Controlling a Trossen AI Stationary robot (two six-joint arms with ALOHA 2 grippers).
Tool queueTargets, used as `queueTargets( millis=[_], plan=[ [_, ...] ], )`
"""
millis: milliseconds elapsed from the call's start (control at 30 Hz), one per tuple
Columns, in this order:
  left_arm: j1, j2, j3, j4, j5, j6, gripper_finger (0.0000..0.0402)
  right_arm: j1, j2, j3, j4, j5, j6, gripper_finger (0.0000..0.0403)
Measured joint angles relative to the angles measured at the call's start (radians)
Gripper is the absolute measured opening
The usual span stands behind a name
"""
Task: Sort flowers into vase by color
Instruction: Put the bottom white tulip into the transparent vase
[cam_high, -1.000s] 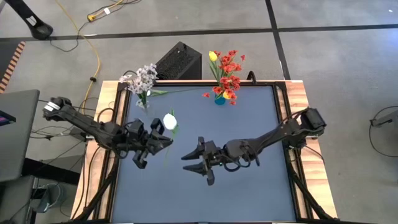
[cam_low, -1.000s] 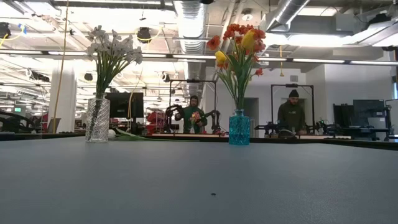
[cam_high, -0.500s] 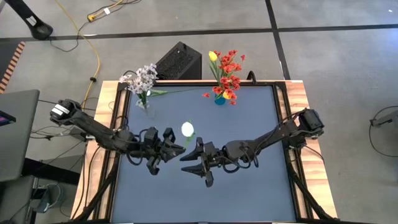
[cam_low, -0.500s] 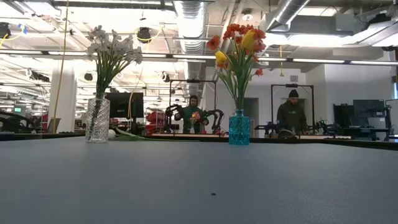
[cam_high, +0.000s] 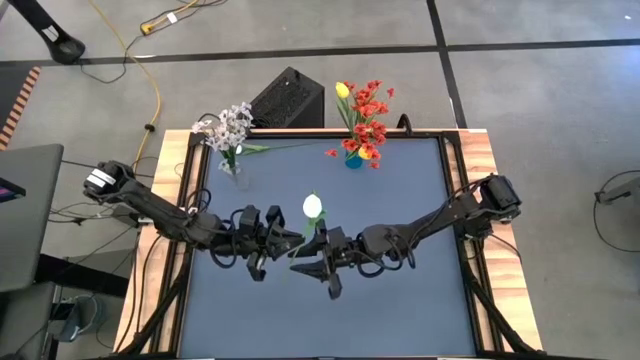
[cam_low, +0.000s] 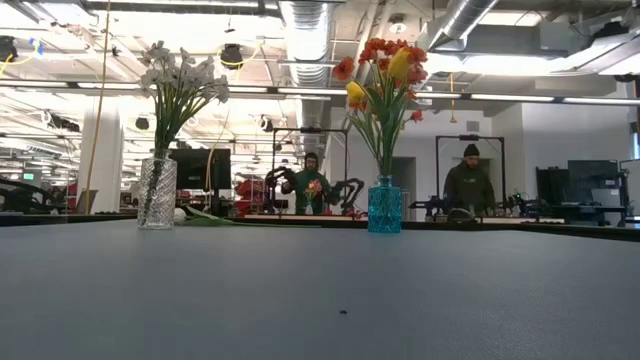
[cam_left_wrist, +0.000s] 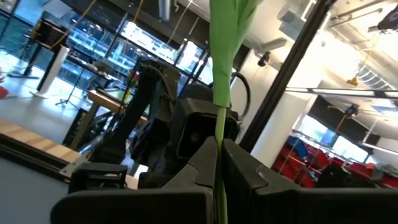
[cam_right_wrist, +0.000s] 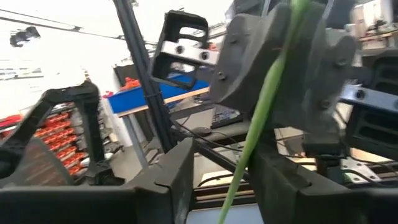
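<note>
The left gripper pinches the stem close under the flower's leaves, so next the right gripper steadies it while the left gripper takes the stem lower down (cam_right_wrist: 257, 124).
A white-bud flower (cam_high: 313, 206) on a green stem (cam_left_wrist: 219, 93) stands over the table's middle, with my left gripper (cam_high: 291, 240) shut on it. My right gripper (cam_high: 310, 260) faces it from the right, open. The stem (cam_right_wrist: 261, 112) passes between the right gripper's fingers, and I cannot tell whether they touch it. At the far edge a clear glass vase (cam_high: 232, 166) holds whitish flowers (cam_low: 178, 80). A blue vase (cam_low: 384, 208) there holds red and yellow ones (cam_high: 365, 110). Another white-bud flower (cam_low: 200, 214) lies on the table beside the clear vase. My left gripper pinches the flower's thin green stem (cam_left_wrist: 218, 163) between its two fingers, well below the bud. The fingers come about level from the table's left side and lie across the stem. The flower stands upright above the fingers, lifted clear of the table.
A black box (cam_high: 288, 98) sits on the floor behind the table's far edge. Wooden rails (cam_high: 478, 150) frame the dark tabletop (cam_high: 400, 310). People stand at benches in the room beyond, seen in the low view.
My left gripper has carried the white-bud flower toward the table's right, up to my right gripper, and sunk a little. The flower has stayed upright. Its stem now stands between the right gripper's fingers.
</note>
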Motion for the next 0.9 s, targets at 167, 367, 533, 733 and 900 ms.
queueTargets(
  millis=[167, 367, 533, 733, 900],
  plan=[
    [0.0, 0.0, 0.0, 0.002, -0.012, 0.006, 0.0, 0.0, 0.0, 0.0, -0.003, 0.028, 0.0, 0.0107],
    [0.0, 0.0, 0.0, -0.005, 0.022, -0.025, 0.001, -0.001, 0.0, 0.0, -0.009, 0.025, 0.045, 0.0024],
    [0.015, 0.0, 0.0, -0.013, 0.11, -0.069, 0.0056, -0.009, -0.002, 0.0, -0.061, -0.018, 0.163, 0.0024],
    [0.041, -0.007, 0.0, -0.078, 0.211, -0.093, 0.0112, -0.011, -0.006, 0.0, -0.101, -0.031, 0.231, 0.0024],
    [0.058, -0.039, 0.0, -0.175, 0.277, -0.12, 0.0128, -0.007, -0.056, 0.0, -0.231, -0.031, 0.288, 0.0024]
  ],
)
